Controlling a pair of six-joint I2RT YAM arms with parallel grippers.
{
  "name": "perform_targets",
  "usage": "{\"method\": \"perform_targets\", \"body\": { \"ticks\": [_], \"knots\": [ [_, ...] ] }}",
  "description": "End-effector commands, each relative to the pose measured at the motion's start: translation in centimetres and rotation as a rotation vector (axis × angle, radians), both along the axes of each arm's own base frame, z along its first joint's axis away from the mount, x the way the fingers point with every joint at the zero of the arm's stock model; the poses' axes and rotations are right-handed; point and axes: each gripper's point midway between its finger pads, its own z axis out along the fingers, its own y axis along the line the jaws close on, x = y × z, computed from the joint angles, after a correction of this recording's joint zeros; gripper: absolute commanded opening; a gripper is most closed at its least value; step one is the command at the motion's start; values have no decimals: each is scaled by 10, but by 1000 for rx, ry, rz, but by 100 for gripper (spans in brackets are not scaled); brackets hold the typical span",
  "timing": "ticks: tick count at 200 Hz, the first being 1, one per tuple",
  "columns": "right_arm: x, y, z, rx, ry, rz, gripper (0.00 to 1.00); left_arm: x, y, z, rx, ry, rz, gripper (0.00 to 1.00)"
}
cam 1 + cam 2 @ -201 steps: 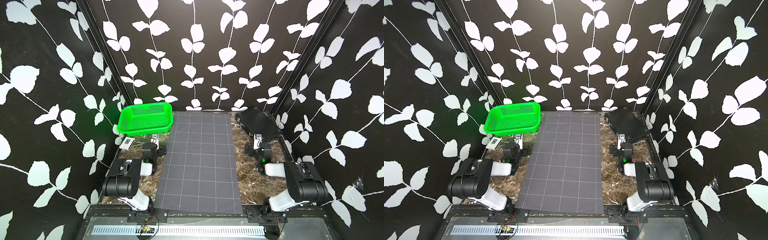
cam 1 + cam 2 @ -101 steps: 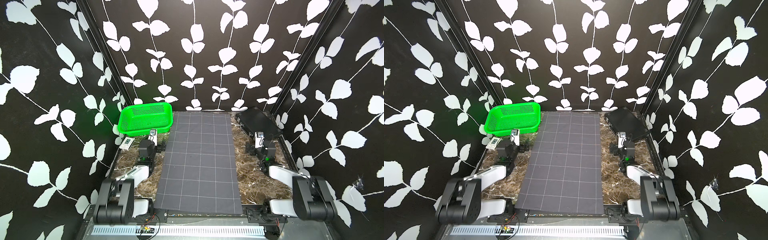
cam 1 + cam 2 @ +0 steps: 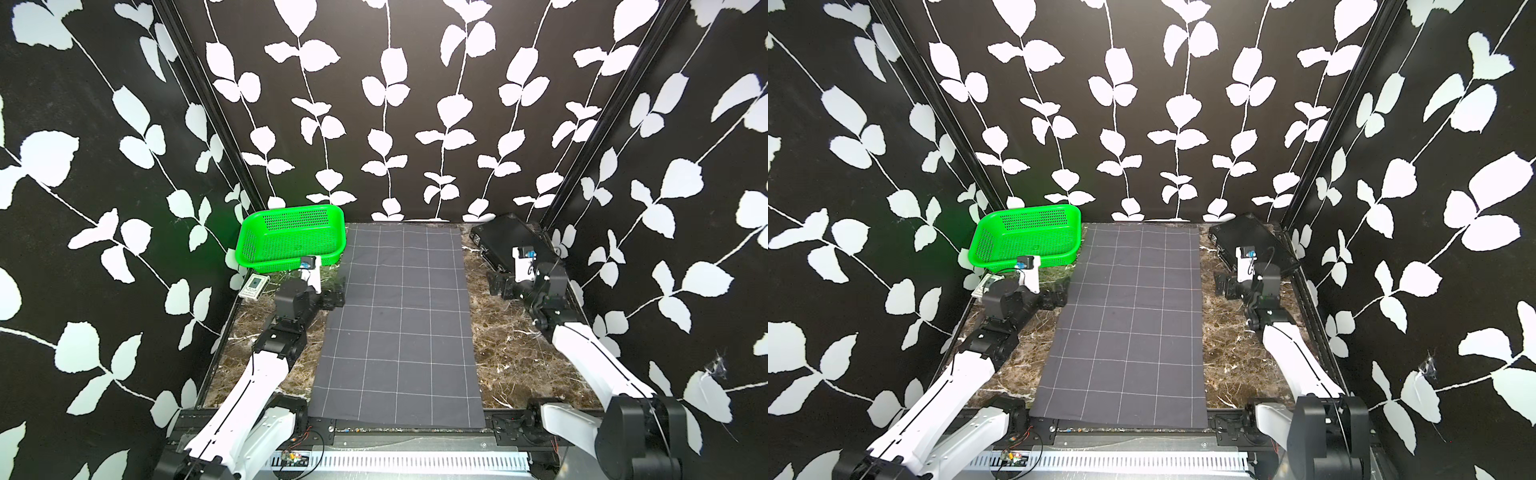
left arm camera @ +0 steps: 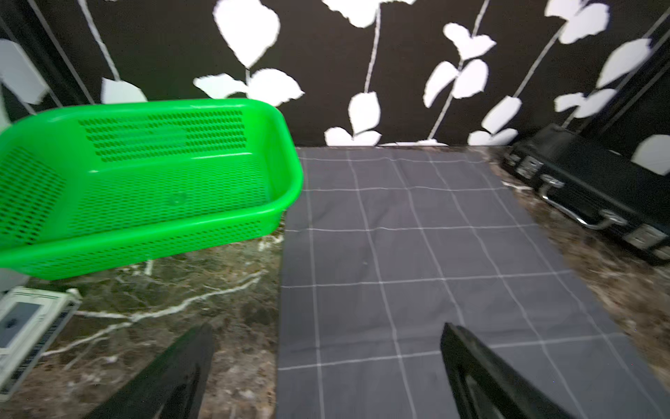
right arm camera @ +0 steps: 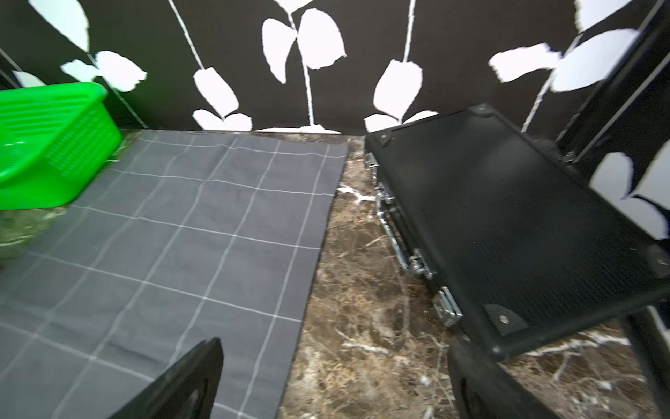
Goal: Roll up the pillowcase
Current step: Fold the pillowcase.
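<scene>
The pillowcase's long edge (image 3: 462,253) (image 5: 330,203) is beside the black case, near the pillowcase's far corner. My right gripper goes there next and closes on it.
The pillowcase (image 3: 399,324) (image 3: 1129,328) lies flat and unrolled down the middle of the table, dark grey with thin white grid lines. My left gripper (image 3: 332,297) (image 3: 1057,297) hovers open at its left edge, about a third of the way in from the far end. In the left wrist view the gripper (image 4: 326,328) has one finger over marble and one over the pillowcase (image 4: 398,261). My right gripper (image 3: 498,285) (image 3: 1223,286) is open at the right edge. In the right wrist view it (image 5: 335,342) spans the pillowcase (image 5: 174,235) border and bare marble. Neither holds anything.
A green perforated basket (image 3: 291,239) (image 4: 145,181) stands at the far left, its corner touching the cloth's edge. A rigid black case (image 3: 505,241) (image 5: 507,225) lies at the far right, close to the right gripper. A small white box (image 3: 254,286) sits by the left wall. The marble tabletop (image 3: 519,357) flanks the cloth.
Both arms have unfolded and stretched forward, and both grippers have shifted inward to the pillowcase's side edges. They stayed open. The pillowcase has not moved.
</scene>
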Motion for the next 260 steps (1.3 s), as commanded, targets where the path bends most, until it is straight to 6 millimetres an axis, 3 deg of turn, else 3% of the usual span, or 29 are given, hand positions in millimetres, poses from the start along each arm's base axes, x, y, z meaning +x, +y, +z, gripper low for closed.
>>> {"method": "perform_targets", "body": {
  "ticks": [1,39,80,87,92,116,165,197,236,260],
  "knots": [
    [0,18,5,84,118,74,99,-16,-35,-11,-51,137,-69,99],
    [21,32,-4,81,270,93,98,-30,-123,-6,-77,185,-276,99],
    [53,40,-24,-25,389,28,96,-52,-209,-35,-68,292,-421,99],
    [57,41,-39,-33,441,20,95,-56,-223,-37,-62,301,-434,99],
    [67,42,-35,-33,442,16,94,-59,-233,-39,-51,309,-450,99],
    [87,47,-47,-63,495,9,91,-72,-270,-47,-15,339,-492,98],
    [126,54,-83,-133,572,-4,82,-108,-318,-77,91,391,-561,97],
    [151,58,-95,-151,580,-17,75,-128,-341,-94,164,397,-608,97],
    [176,60,-115,-145,591,-55,67,-149,-360,-116,232,428,-641,96],
    [186,64,-128,-164,614,-57,64,-152,-365,-126,264,451,-602,91]
  ]
}}
